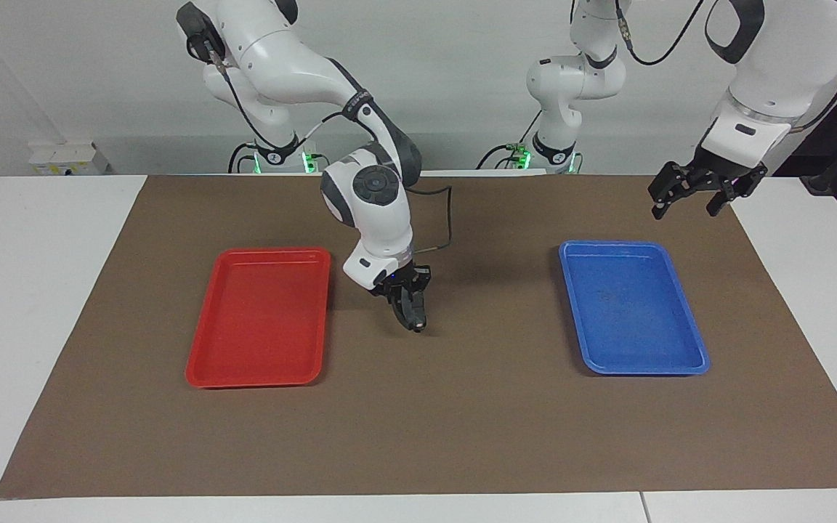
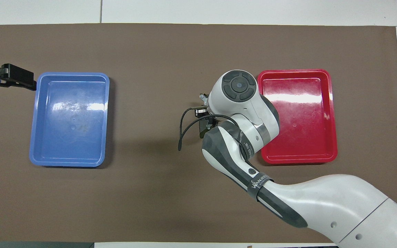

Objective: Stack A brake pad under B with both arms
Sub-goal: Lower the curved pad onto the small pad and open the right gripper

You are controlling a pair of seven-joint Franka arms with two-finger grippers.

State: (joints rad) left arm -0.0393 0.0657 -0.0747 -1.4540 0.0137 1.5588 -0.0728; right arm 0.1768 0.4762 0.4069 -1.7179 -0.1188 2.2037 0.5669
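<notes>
I will release the brake pad with my right gripper on the brown mat (image 2: 204,123) between the trays, closer to the red tray.
Neither brake pad A nor pad B shows plainly in either view. My right gripper (image 1: 415,322) points down and hangs above the brown mat (image 1: 462,421) between the two trays, beside the red tray (image 1: 262,363). A small dark shape sits at its tip, and I cannot tell what it is. From overhead the right wrist hides this gripper (image 2: 204,128). My left gripper (image 1: 686,209) is open and empty, raised over the mat at the left arm's end of the table, next to the blue tray (image 1: 680,363). It also shows in the overhead view (image 2: 29,82).
The red tray (image 2: 327,113) and the blue tray (image 2: 43,117) both lie empty on the mat (image 2: 150,206). A black cable (image 2: 181,131) loops out from the right wrist. White table edges frame the mat.
</notes>
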